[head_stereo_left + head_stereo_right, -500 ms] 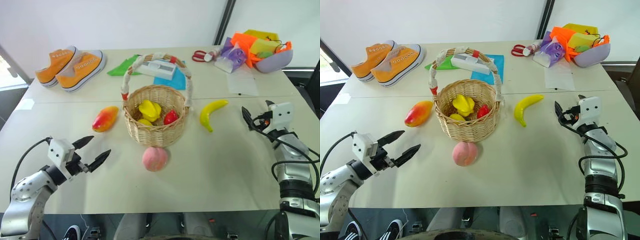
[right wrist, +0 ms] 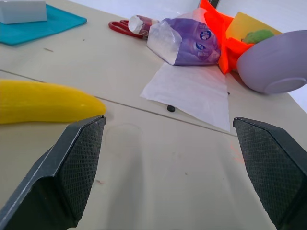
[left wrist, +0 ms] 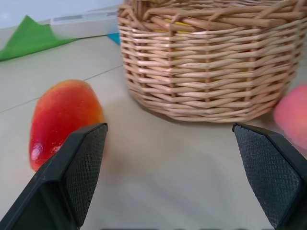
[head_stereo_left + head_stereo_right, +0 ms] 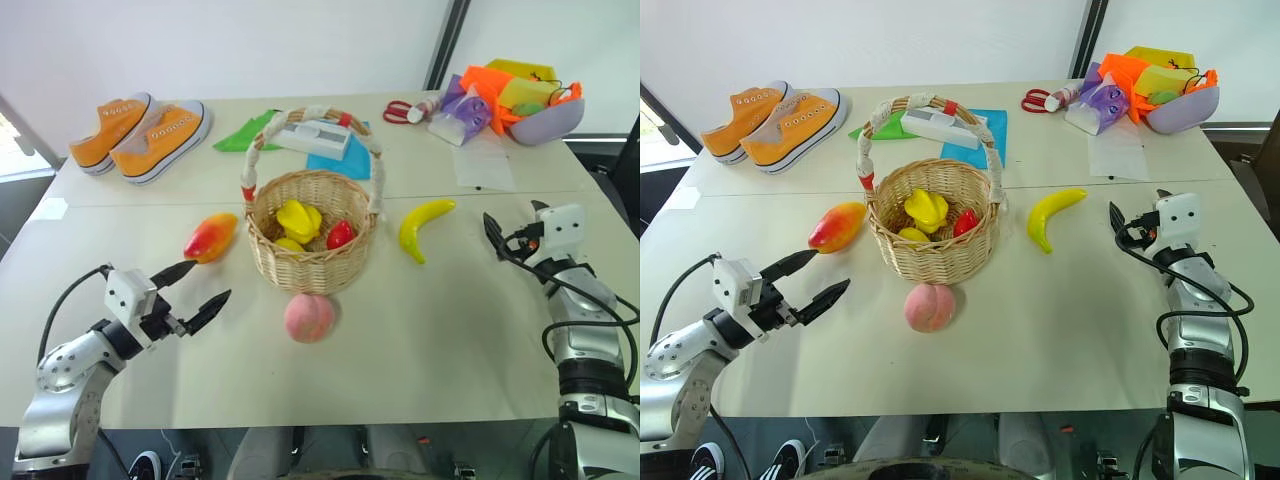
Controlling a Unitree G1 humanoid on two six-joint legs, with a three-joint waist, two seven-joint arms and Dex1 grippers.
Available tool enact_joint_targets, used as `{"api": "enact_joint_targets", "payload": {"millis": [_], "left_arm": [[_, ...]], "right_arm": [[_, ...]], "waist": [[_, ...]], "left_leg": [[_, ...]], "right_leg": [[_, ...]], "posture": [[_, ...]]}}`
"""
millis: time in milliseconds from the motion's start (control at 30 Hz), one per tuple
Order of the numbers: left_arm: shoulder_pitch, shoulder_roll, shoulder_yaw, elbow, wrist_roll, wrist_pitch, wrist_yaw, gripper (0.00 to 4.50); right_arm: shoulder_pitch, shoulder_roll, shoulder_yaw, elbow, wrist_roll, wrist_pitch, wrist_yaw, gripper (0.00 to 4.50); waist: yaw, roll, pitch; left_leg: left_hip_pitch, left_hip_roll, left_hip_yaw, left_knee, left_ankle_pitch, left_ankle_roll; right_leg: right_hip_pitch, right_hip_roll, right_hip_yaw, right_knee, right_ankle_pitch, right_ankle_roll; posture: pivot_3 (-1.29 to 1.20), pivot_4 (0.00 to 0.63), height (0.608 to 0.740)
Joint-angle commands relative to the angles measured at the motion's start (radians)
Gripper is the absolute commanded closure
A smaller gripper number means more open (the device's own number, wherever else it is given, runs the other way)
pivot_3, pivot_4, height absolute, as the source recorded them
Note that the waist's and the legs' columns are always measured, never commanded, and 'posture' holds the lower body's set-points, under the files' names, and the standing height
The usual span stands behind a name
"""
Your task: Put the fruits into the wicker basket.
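Note:
Next, I move my right gripper to the yellow banana's near end (image 4: 409, 246), the one closer to the peach, and close it there.
The round wicker basket (image 4: 312, 262) stands mid-table with its arched handle up; a yellow piece (image 4: 299, 220) and a red piece (image 4: 341, 234) lie inside. An orange-red mango (image 4: 210, 237) lies just left of it, a pink peach (image 4: 310, 317) against its near side, a yellow banana (image 4: 425, 227) to its right. My left gripper (image 4: 211, 280) is open and empty, level, pointing at the gap between mango (image 3: 62, 120) and basket (image 3: 206, 62). My right gripper (image 4: 512, 212) is open and empty, right of the banana (image 2: 43, 100).
Orange sneakers (image 4: 140, 130) sit at the back left. A white box (image 4: 315, 135) on teal and green sheets lies behind the basket. Red scissors (image 4: 400, 110), a purple pack (image 4: 462, 115), a white paper (image 4: 485, 160) and a lavender bowl (image 4: 545, 120) crowd the back right.
My left gripper has moved forward and a little right, closer to the mango and the basket. The right arm has stayed where it was.

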Motion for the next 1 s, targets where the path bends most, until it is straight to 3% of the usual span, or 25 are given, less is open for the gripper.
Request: {"api": "enact_joint_targets", "payload": {"millis": [33,567,733,867,1000], "left_arm": [[-0.021,0.006,0.017,0.004,-0.027,-0.017,-0.014,0.0],[-0.038,0.003,0.006,0.027,-0.018,-0.086,-0.051,0.0],[-0.019,0.047,0.04,-0.048,-0.111,-0.036,-0.112,0.0],[-0.019,0.101,0.055,-0.085,-0.17,-0.001,-0.164,0.0],[-0.013,0.126,0.04,-0.158,-0.216,0.049,-0.174,0.0]], "right_arm": [[-0.001,-0.009,-0.018,-0.056,0.019,-0.004,-0.004,0.05],[0.029,-0.001,-0.001,-0.15,0.064,0.053,0.044,0.05],[0.135,0.009,0.056,-0.528,0.296,0.438,0.127,0.05],[0.124,0.034,0.102,-0.701,0.306,0.685,-0.025,0.05],[0.065,0.065,0.199,-0.745,0.211,0.823,-0.15,0.05]], "waist": [[0.0,0.0,0.0],[0.0,0.0,0.0],[0.0,0.0,0.0],[0.0,0.0,0.0],[0.002,0.0,0.0]], "left_leg": [[0.0,0.0,0.0,0.0,0.0,0.0],[0.0,0.0,0.0,0.0,0.0,0.0],[-0.001,0.001,0.0,0.0,0.0,0.0],[-0.001,0.001,0.0,0.0,0.0,0.0],[-0.002,0.0,0.0,0.0,0.0,0.0]], "right_leg": [[0.0,0.0,0.0,0.0,0.0,0.0],[0.0,0.0,0.0,0.0,0.0,0.0],[-0.001,0.0,0.0,0.0,0.0,0.0],[-0.002,0.0,0.0,0.0,-0.001,-0.001],[-0.002,-0.001,0.0,0.0,-0.002,-0.003]], "posture": [[0.0,0.15,0.74],[0.0,0.15,0.74],[0.0,0.15,0.74],[0.0,0.15,0.74],[0.0,0.15,0.74]]}}
